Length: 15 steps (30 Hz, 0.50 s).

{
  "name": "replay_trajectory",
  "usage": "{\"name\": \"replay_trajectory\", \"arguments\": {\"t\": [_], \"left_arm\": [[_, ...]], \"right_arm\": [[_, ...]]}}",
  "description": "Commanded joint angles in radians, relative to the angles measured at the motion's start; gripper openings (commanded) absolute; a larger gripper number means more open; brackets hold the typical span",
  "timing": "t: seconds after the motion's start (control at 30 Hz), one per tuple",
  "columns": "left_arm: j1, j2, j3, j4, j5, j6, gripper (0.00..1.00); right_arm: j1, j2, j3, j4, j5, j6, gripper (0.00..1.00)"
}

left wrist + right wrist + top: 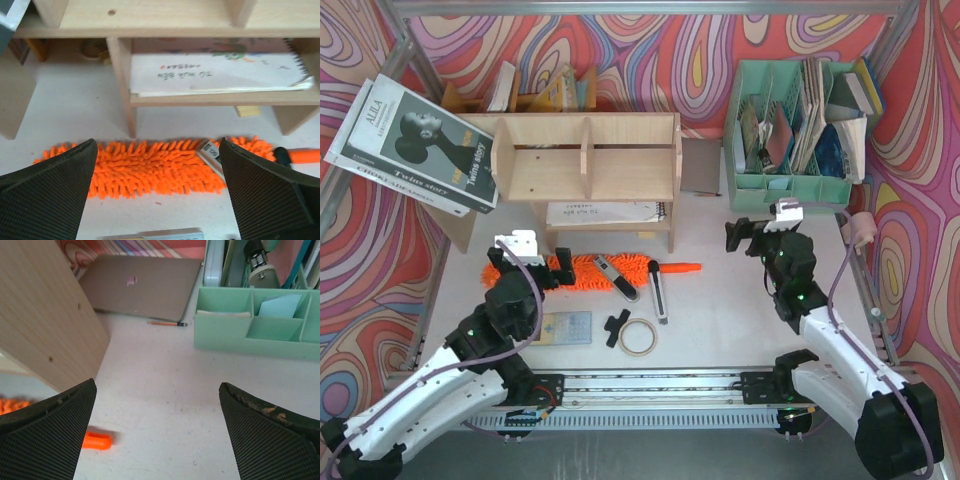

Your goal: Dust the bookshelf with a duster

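Observation:
I should next grip the middle of the white utility knife (658, 290) with the black top with my right gripper, as it lies across the duster's handle.
The plywood bookshelf (585, 160) stands at the back centre, with a spiral notebook (215, 72) on its low shelf. On the table in front of it lies the fluffy orange duster (575, 270), its smooth handle (680, 268) pointing right. My left gripper (532, 262) hovers over the duster's left half, open, with the orange pile (150, 167) showing between its fingers and untouched. Off to the right, past the handle end (97, 441), my right gripper (752, 240) is open above bare table. The bookshelf's side panel (45, 315) fills the left of the right wrist view.
A grey stapler lies across the duster. A tape roll (638, 338), a black clip (617, 327), a calculator and a white utility knife lie near the front. A mint file organizer (800, 130) stands back right; books (415, 145) lean at the left.

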Motion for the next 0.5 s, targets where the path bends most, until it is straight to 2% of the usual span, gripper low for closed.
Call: {"name": "replay_trajectory", "arguments": {"t": [0.0, 0.2, 0.3, 0.33, 0.47], "left_arm": [[-0.02, 0.033, 0.11, -0.098, 0.11, -0.028, 0.98], [-0.025, 0.026, 0.207, -0.177, 0.157, -0.041, 0.98], [-0.025, 0.03, 0.267, -0.199, 0.163, -0.028, 0.98], [-0.025, 0.041, 0.296, -0.212, 0.155, -0.035, 0.98], [-0.025, 0.163, 0.442, -0.322, 0.063, -0.094, 0.98]], "right_arm": [[0.005, -0.015, 0.116, -0.19, 0.065, 0.113, 0.99], [0.005, -0.039, 0.173, -0.23, 0.03, 0.219, 0.99], [0.005, -0.047, 0.2, -0.352, 0.194, 0.42, 0.99], [0.002, -0.046, 0.211, -0.361, 0.201, 0.445, 0.99], [0.0, 0.004, 0.269, -0.378, 0.031, 0.347, 0.99]]}}
